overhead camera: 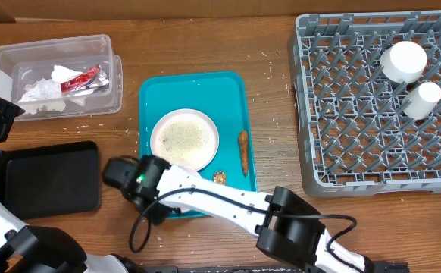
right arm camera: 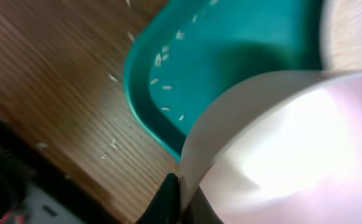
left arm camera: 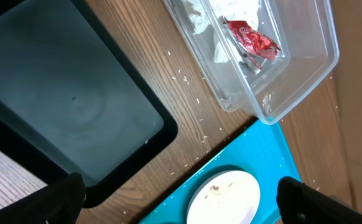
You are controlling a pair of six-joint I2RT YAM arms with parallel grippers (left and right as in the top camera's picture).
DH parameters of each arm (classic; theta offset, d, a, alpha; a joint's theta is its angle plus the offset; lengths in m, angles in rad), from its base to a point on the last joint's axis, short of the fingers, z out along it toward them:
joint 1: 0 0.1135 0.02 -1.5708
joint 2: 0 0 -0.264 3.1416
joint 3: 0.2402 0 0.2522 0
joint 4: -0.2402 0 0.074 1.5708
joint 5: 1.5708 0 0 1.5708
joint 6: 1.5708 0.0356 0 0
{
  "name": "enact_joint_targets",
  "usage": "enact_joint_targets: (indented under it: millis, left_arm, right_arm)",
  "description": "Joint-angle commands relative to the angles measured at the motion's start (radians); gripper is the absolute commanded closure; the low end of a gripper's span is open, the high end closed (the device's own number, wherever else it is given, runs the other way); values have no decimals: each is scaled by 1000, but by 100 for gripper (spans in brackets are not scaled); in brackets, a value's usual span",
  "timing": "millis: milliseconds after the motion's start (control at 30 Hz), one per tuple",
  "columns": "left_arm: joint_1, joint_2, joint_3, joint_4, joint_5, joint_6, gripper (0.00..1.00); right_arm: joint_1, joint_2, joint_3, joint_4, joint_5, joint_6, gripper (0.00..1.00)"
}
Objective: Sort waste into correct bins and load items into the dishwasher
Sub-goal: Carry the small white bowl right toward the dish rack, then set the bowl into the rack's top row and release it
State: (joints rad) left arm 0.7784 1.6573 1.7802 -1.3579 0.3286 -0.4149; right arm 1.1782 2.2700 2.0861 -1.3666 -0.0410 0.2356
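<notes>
I should use my right gripper to set the bowl free on the grey rack's wires point(overhead camera: 349, 54) beside the bigger white cup, toward the teal tray.
A white plate point(overhead camera: 184, 138) dusted with rice crumbs lies on the teal tray point(overhead camera: 198, 91). My right gripper point(overhead camera: 154, 161) is at the plate's lower left edge. In the right wrist view that gripper point(right arm camera: 181, 186) is shut on a small white bowl's rim point(right arm camera: 231, 130). A thin brown sausage point(overhead camera: 243, 150) and a small nutty chunk point(overhead camera: 219, 177) lie on the tray to the right of the plate. The clear tub point(overhead camera: 4, 57) holds a crumpled napkin point(overhead camera: 42, 91) and a red foil wrapper point(overhead camera: 80, 78). My left gripper point(left arm camera: 178, 190) hangs open above the black tray point(left arm camera: 63, 106), empty.
The grey dish rack point(overhead camera: 357, 144) fills the right side, with two white upturned cups point(overhead camera: 404, 61) point(overhead camera: 423, 98) in its far corner. The black tray point(overhead camera: 54, 178) lies left of the teal tray. Rice grains are scattered on the wood point(left arm camera: 187, 81).
</notes>
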Motion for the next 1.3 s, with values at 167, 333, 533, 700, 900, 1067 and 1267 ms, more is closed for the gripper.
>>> enact_joint_targets:
  millis: [167, 333, 533, 700, 900, 1067, 1267]
  left_arm:
    - [-7, 10, 2, 1, -46, 19, 0]
    - [-7, 10, 2, 5, -48, 19, 0]
    - [-7, 10, 2, 7, -48, 19, 0]
    - [-7, 10, 2, 13, -48, 19, 0]
    - [-7, 10, 2, 27, -48, 19, 0]
    - [-7, 11, 2, 27, -48, 19, 0]
    - [-7, 11, 2, 21, -48, 19, 0]
  right_arm:
    - [-283, -18, 438, -202, -6, 61, 96]
    - [-533, -47, 586, -285, -60, 74, 96]
    - [-927, -69, 632, -226, -434, -18, 96]
    - [-1180, -50, 599, -87, -643, -54, 96]
    - [-1344, -8, 594, -35, -700, -54, 96]
    - [-1394, 51, 583, 105, -934, -54, 96]
    - [-1387, 110, 510, 225, -986, -23, 96]
